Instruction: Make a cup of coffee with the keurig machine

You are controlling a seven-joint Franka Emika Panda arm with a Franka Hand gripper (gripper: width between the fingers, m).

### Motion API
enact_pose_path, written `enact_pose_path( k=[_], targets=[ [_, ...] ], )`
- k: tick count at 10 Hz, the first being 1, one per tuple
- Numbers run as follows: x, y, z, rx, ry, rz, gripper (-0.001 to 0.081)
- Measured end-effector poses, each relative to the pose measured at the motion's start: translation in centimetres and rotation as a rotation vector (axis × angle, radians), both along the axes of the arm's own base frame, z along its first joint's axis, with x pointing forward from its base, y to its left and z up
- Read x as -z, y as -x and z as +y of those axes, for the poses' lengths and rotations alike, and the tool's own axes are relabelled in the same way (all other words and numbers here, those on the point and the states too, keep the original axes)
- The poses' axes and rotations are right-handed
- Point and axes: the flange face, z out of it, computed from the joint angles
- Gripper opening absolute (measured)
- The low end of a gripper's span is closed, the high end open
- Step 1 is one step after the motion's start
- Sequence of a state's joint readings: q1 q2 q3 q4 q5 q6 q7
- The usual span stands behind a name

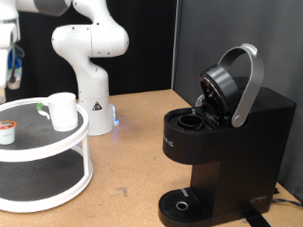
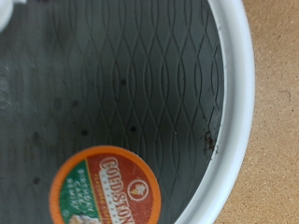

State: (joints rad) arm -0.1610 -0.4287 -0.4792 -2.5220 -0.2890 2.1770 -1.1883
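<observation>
The upper rim of the small pod [image 1: 7, 125] [image 2: 105, 150] beside the white cup is the next place my gripper should go to and close on.
The white cup [image 1: 62, 111] stands on the top tier of a white round two-tier stand [image 1: 57, 151] at the exterior view's left. A small pod with an orange foil top [image 1: 8, 130] sits on the same tier, left of the cup. The black keurig machine [image 1: 237, 142] stands at the right with its silver-handled lid [image 1: 241, 80] raised and its pod chamber [image 1: 192, 121] open. Part of my hand [image 1: 8, 57] shows at the left edge, above the pod; its fingers are cut off. In the wrist view the pod [image 2: 105, 191] lies close below on the dark mat; no fingers show.
The robot's white base [image 1: 90, 76] stands behind the stand. The stand's white rim [image 2: 238, 103] curves past the pod, with wooden table [image 2: 280, 140] beyond it. The machine's round drip tray [image 1: 180, 203] holds nothing. Bare wooden table [image 1: 128, 161] lies between stand and machine.
</observation>
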Motion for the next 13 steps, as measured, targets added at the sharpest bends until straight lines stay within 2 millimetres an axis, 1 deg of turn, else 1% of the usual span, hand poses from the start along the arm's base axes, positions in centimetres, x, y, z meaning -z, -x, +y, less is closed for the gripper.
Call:
enact_pose_path(
  k=[2,4,5,7,10,13],
  targets=[
    [2.7,-0.2,-1.0,0.007,0.004,0.004,0.0803],
    [4.8,-0.8,-1.2,0.010,-0.009,0.022,0.0803],
    [5.5,-1.0,-1.1,0.005,-0.016,0.026,0.0803],
    [6.2,-1.0,-0.8,-0.029,-0.037,0.029,0.0803],
    [6.7,-0.7,-0.6,-0.066,-0.047,0.039,0.0803],
    [7.6,-0.1,-0.6,-0.080,-0.021,0.042,0.0803]
  ],
)
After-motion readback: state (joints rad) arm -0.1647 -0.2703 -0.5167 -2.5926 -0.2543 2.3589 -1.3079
